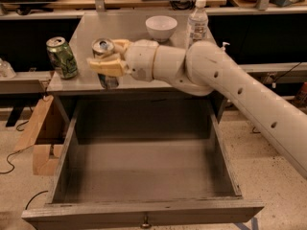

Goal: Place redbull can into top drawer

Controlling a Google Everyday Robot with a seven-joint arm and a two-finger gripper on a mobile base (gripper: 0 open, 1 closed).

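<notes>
My gripper will let go of the redbull can upright near the middle of the drawer bottom point(123, 155), a little toward the cardboard box.
The redbull can point(105, 63), slim and silver-grey with a silver top, is held upright between the tan fingers point(108, 67) of my gripper point(108, 56). The gripper is shut on it at the front edge of the cabinet top point(86, 83). The can's lower end hangs at the level of the cabinet's front edge. The top drawer point(144, 176) is pulled fully open below, wide and grey with a flat bottom, low sides and a small front knob point(145, 221). Nothing lies in it.
A wider green can point(62, 57) stands at the left of the cabinet top. A white bowl point(161, 28) and a clear water bottle point(197, 24) stand at the back. A cardboard box point(41, 138) sits on the floor left of the drawer.
</notes>
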